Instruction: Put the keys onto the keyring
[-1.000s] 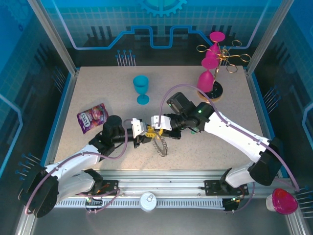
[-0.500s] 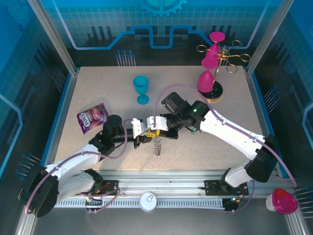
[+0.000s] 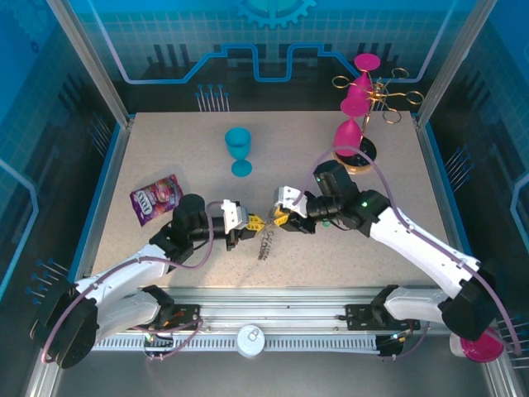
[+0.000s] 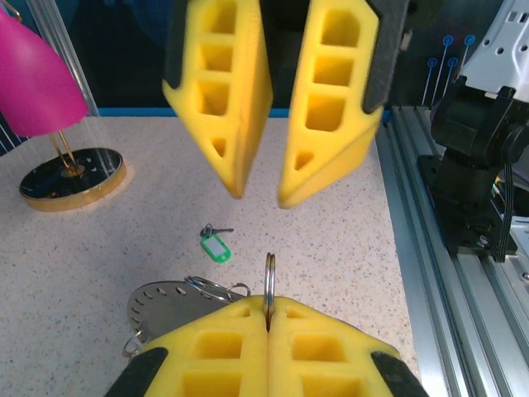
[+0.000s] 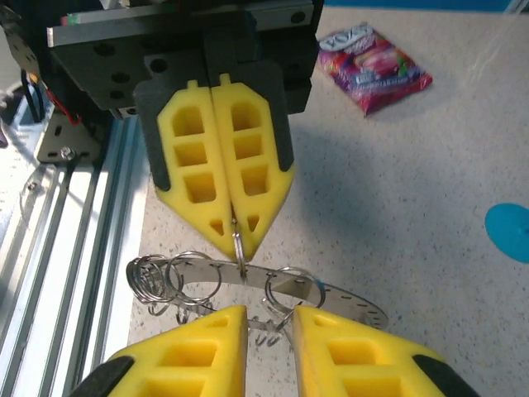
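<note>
My right gripper's open fingers are facing a loose ring next to the split ring of my left gripper, so next I move across and pinch the split ring's free edge (image 5: 240,263).
The keyring (image 5: 331,294) is a thin grey metal band with holes, carrying several small split rings. It hangs below my left gripper (image 4: 269,310), which is shut on one of those split rings (image 4: 269,281). From above, the keyring (image 3: 263,244) dangles just right of the left gripper (image 3: 242,223). My right gripper (image 5: 270,318) is open, its fingers clear of the keyring with nothing between them. It faces the left gripper (image 5: 235,240) closely. The keys (image 4: 215,246), with a green tag, lie on the table beyond the right gripper (image 4: 260,194).
A blue goblet (image 3: 239,151) stands at the back centre. A purple candy packet (image 3: 156,197) lies at the left. The gold rack (image 3: 388,99) with pink goblets (image 3: 351,136) stands back right. Another pink goblet (image 3: 475,343) lies off the table, near right.
My right gripper has opened and drawn back to the right, letting go of the keyring. My left gripper has closed on a split ring, and the keyring now hangs from it.
</note>
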Tool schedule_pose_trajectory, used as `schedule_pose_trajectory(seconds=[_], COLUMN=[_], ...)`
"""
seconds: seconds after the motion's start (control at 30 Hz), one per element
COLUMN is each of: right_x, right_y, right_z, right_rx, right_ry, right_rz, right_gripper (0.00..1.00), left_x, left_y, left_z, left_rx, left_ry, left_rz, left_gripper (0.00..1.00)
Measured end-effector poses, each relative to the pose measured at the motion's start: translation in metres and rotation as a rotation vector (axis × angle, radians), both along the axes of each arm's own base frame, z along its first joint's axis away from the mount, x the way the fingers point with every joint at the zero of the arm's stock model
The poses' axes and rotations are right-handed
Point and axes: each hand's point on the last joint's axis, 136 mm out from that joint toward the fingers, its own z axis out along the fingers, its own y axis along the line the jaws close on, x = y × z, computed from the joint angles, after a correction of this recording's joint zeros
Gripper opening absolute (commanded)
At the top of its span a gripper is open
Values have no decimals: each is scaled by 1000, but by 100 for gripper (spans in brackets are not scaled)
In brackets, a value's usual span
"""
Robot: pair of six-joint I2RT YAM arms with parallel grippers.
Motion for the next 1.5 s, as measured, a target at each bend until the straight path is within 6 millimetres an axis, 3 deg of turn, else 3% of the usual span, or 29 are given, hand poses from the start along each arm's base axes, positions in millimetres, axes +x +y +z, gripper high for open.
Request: schedule_pose_trajectory(seconds=[0.3,0.5,0.6,0.77,0.83,0.93,1.27,1.5], right_x=[-13,-10,-9,-10,-10,-10,-7,-10], right_y=[11,17,19,21,21,20,21,21], right_z=[-20,-5,1,5,6,5,13,-2], right_rx=[135,202,223,245,246,240,20,-191], right_ry=[61,32,22,30,29,31,-33,-52], right_rz=[49,61,63,72,73,74,93,127], right_gripper=[29,26,20,0,0,0,0,0], left_x=[-3,-5,-6,-8,-8,-7,-1,-2], left_y=[-1,-2,-3,-3,-3,-3,-1,0], left_z=[11,16,18,19,19,19,6,4], left_rx=[-56,-73,-78,-86,-88,-89,-38,-27], left_ry=[-23,-35,-40,-27,-25,-20,-4,-2], left_rz=[-15,-30,-37,-46,-46,-43,-2,-3], left_gripper=[0,0,0,0,0,14,19,21])
